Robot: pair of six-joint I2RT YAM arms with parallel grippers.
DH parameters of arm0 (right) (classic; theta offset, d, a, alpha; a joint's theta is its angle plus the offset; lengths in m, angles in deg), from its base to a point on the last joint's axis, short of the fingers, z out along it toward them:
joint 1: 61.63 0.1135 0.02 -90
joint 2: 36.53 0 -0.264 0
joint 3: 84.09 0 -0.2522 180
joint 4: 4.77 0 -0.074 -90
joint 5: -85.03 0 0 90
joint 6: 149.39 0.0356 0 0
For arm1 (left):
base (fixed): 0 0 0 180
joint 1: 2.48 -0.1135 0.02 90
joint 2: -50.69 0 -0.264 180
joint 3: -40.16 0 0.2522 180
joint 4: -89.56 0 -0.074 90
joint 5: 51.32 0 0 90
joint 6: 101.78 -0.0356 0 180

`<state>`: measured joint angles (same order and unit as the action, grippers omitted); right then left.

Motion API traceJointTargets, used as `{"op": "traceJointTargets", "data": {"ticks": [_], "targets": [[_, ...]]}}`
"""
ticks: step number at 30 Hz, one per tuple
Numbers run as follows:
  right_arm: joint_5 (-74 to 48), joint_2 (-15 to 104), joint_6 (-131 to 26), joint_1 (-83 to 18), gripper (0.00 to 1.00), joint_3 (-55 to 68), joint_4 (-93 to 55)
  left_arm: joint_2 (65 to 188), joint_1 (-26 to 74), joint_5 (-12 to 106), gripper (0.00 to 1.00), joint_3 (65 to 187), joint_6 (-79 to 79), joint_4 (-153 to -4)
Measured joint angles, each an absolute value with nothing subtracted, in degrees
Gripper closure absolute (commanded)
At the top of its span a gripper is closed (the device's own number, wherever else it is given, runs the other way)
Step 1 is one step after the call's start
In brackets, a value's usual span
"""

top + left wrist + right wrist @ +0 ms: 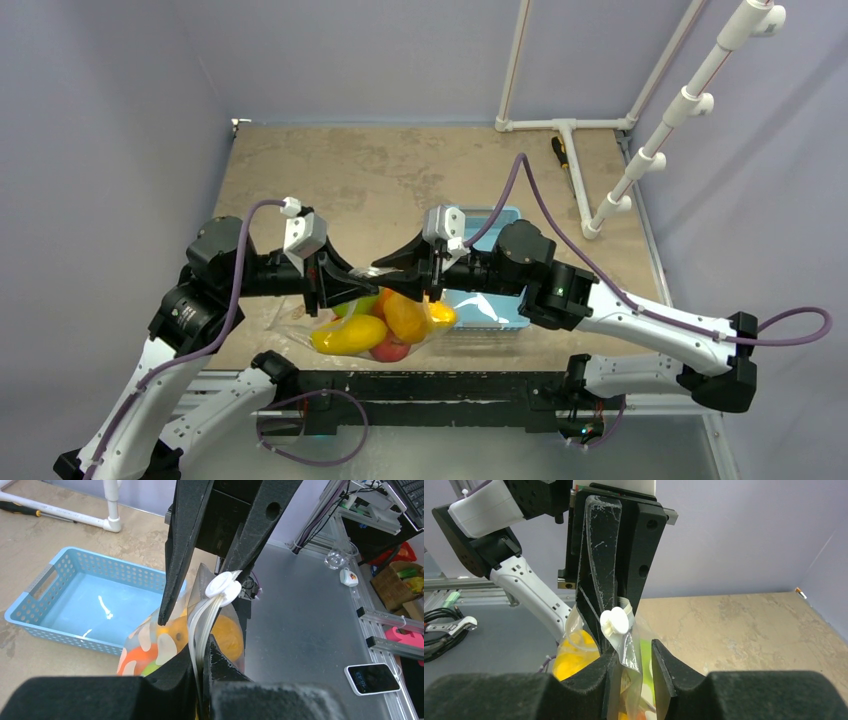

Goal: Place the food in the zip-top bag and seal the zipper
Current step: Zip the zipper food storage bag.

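Note:
The robot's left gripper holds the zipper short of the white slider, so it should open and take the slider [223,587] while the right gripper holds the zipper's end.
The zip-top bag [375,325] hangs between both grippers above the table's near edge. The food is inside it: a yellow fruit [350,335], an orange one [405,315], a red one [390,350] and a green one [357,304]. My left gripper [335,285] is shut on the whitish zipper [200,630], pinching it between its fingers in the left wrist view [206,665]. My right gripper [430,285] is nearly closed. Its fingers straddle the bag's mouth by the white slider [223,586], and the film lies against one finger in the right wrist view [634,652].
The light-blue basket [492,312] stands just right of the bag and shows nothing inside in the left wrist view [90,600]. A white pipe frame [565,128] and a screwdriver [563,155] are at the back right. The table's near edge is right under the bag.

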<state>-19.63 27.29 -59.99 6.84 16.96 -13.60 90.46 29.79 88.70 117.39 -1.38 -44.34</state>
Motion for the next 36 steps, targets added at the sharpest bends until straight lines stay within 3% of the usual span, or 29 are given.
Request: {"op": "traceJointTargets", "data": {"ticks": [14,18,25,30,36], "targets": [[-22.1,28.6,-59.8,6.8,0.82,17.0,-9.1,90.3,29.8,90.0,1.00,117.4,-0.3,-45.8],[-23.5,29.2,-59.7,6.8,1.00,17.0,-7.6,90.2,29.8,90.1,1.00,117.4,-0.3,-45.9],[-24.5,29.4,-59.6,6.8,1.00,17.1,-6.3,90.0,29.7,90.1,1.00,117.4,0.1,-46.4],[-23.9,28.5,-59.6,6.8,1.00,18.7,-5.1,90.3,29.7,90.2,0.72,117.4,-0.4,-45.6],[-22.9,27.4,-59.3,6.9,1.00,21.4,-4.4,90.6,29.8,89.2,0.59,118.3,-3.0,-41.0]]}}
